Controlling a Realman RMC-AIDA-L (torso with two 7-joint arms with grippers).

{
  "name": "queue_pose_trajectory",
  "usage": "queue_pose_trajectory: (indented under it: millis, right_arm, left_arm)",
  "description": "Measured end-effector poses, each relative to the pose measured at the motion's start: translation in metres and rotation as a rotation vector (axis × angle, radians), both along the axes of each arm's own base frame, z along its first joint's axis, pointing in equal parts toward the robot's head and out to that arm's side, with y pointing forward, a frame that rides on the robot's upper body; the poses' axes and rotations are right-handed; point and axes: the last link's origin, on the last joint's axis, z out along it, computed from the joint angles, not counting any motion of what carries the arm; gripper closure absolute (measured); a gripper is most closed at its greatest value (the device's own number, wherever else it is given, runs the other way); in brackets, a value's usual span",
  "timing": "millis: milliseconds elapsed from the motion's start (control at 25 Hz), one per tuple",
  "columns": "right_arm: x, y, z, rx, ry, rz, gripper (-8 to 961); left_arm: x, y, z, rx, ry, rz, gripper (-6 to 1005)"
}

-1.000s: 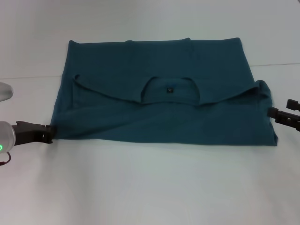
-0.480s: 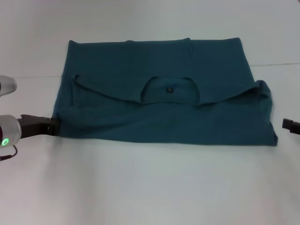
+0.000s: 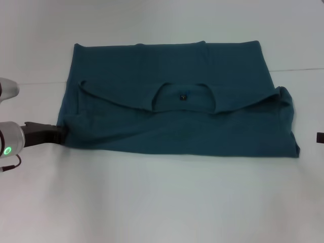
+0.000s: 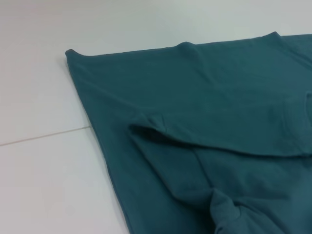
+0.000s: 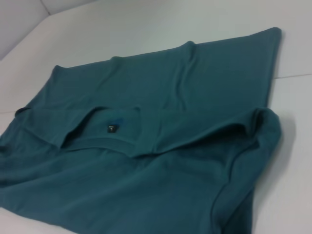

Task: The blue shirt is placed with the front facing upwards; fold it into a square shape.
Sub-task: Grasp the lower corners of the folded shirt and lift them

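Next, my right gripper closes on the near corner (image 3: 295,145) of the blue shirt, at the opposite end from my left gripper.
The blue shirt (image 3: 172,101) lies flat on the white table, folded into a wide rectangle. Its round neckline with the small dark label (image 3: 183,95) shows at the middle, and no chest print shows. My left gripper (image 3: 59,132) is low at the shirt's near-left corner and touches its edge. In the left wrist view the shirt (image 4: 219,122) fills the right and lower part of the frame, with a small bunch of cloth (image 4: 225,213) closest to the camera. My right gripper (image 3: 320,136) only peeks in at the right border, apart from the shirt. The right wrist view shows the shirt (image 5: 161,146) and its label (image 5: 111,128).
The white table (image 3: 162,202) extends all around the shirt. A thin seam line (image 3: 298,69) runs across the table behind the shirt's right side. The shirt's right end (image 3: 286,109) is slightly rumpled and raised.
My left gripper has moved right and away from me, onto the shirt's left edge, which shifted slightly. My right gripper has drawn back to the right, almost out of the head view.
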Motion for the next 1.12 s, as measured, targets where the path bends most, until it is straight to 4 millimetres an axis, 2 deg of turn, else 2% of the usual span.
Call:
queue_pose_trajectory:
  millis: [280, 560, 800, 1120]
  right_arm:
    - [-0.009, 0.016, -0.003, -0.09, -0.044, -0.099, 52]
    - [-0.021, 0.04, 0.005, -0.136, -0.093, -0.16, 56]
    - [-0.026, 0.049, -0.007, -0.185, -0.076, -0.177, 58]
    - [-0.017, 0.054, -0.019, -0.2, -0.049, -0.216, 66]
  left_arm:
    - [0.001, 0.0, 0.0, -0.002, -0.002, 0.001, 973]
    - [0.001, 0.0, 0.0, -0.005, -0.005, -0.001, 973]
    - [0.002, -0.001, -0.002, -0.012, -0.006, -0.004, 974]
    - [0.002, -0.001, -0.002, -0.014, -0.006, -0.004, 973]
